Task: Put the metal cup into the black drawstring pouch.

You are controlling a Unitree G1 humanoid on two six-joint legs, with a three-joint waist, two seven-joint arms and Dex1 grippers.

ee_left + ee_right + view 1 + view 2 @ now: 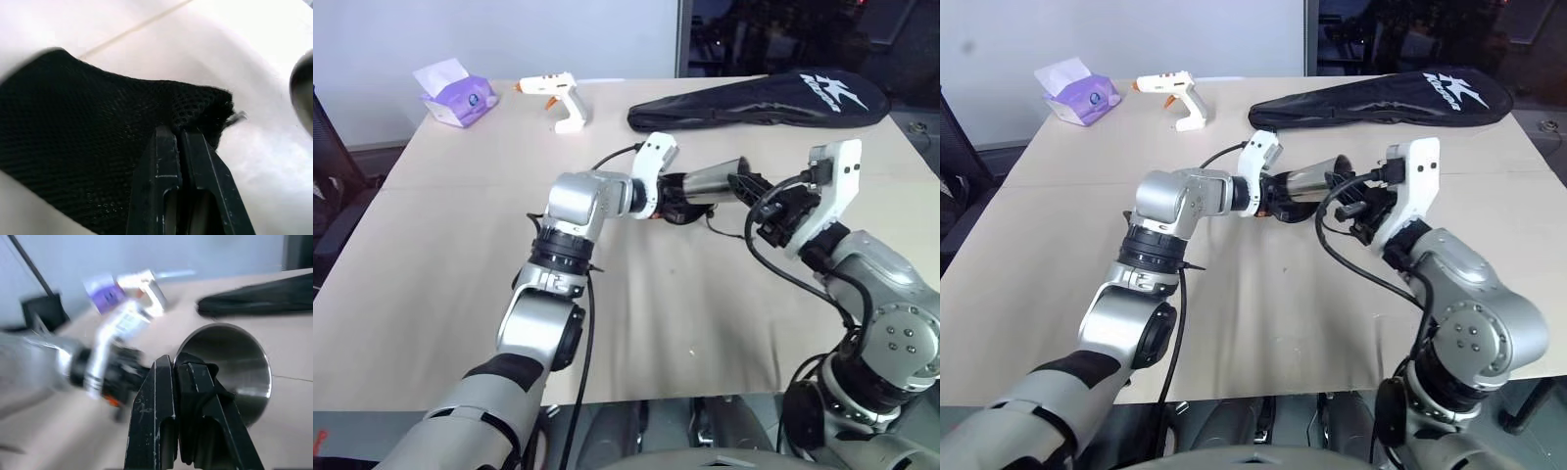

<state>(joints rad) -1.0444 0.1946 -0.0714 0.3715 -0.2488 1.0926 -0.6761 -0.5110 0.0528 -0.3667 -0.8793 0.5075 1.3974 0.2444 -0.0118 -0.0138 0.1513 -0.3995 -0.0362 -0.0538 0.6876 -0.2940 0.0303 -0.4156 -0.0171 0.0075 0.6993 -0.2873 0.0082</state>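
Next, I release the metal cup with my right gripper on the tan table (716,211), against the black drawstring pouch.
The metal cup (717,179) lies on its side above the middle of the table, between my two grippers. Its open mouth (239,367) faces the right one. The black drawstring pouch (677,212) hangs from my left gripper by the cup's left end, and a thin cord (715,227) trails from it. In the left wrist view my left gripper (177,129) is shut on the pouch's black mesh (98,147). My right gripper (174,360) is shut on the cup's rim.
A long black racket case (764,103) with white lettering lies at the back right. A white glue gun (558,98) and a purple tissue box (458,98) sit at the back left. The tan table (440,294) extends toward me.
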